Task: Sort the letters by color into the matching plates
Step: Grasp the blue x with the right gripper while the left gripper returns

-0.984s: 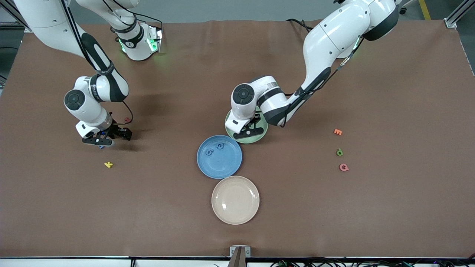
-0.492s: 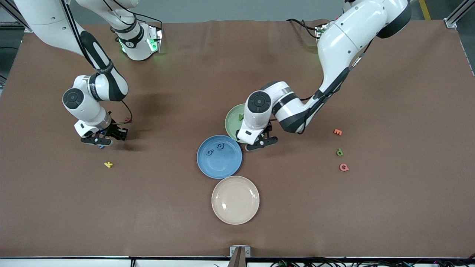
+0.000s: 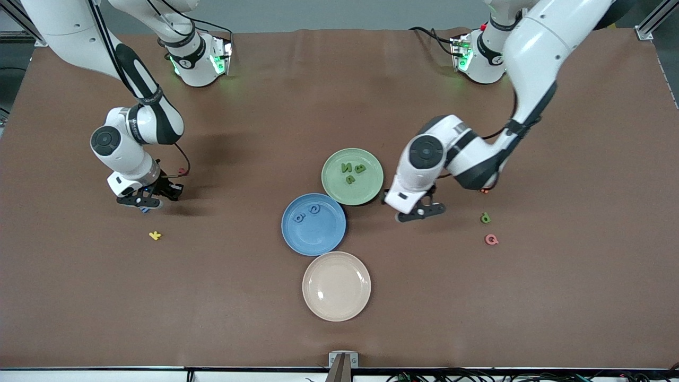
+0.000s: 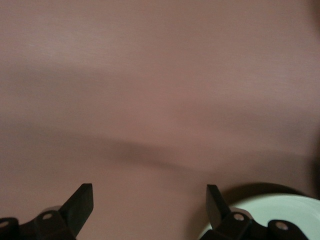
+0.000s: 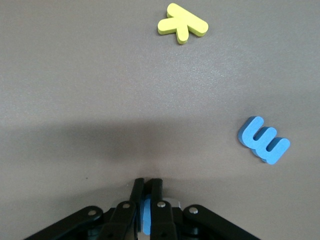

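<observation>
I grip the round loop (image 3: 485,219) of the loose green letter beside the pink letter next with my left gripper, as its matching plate is green.
The pale green plate (image 3: 371,185) holds three green letters (image 3: 352,172). Touching it, nearer the front camera, the blue plate (image 3: 323,239) carries two blue letters (image 3: 307,213). My left gripper (image 3: 419,213) hangs open and empty just off the green plate's rim (image 4: 280,210), toward the left arm's end; its own view (image 4: 148,205) shows bare mat between the fingers. A loose green letter (image 3: 485,217) lies farther toward that end. My right gripper (image 3: 142,201) (image 5: 148,187) sits low at the right arm's end, shut on a blue letter (image 5: 147,215). Another blue letter (image 5: 263,140) lies on the mat beside it.
A beige plate (image 3: 336,286) lies nearer the front camera than the blue one. A yellow letter (image 3: 155,235) (image 5: 182,22) is near the right gripper, a reddish one (image 3: 182,171) by that wrist. A pink letter (image 3: 492,240) lies beside the loose green one; an orange one (image 3: 484,189) peeks out under the left arm.
The left arm swung off the green plate toward its own end of the table, its jaws opening and the three green letters coming into sight. The right gripper closed on the blue letter.
</observation>
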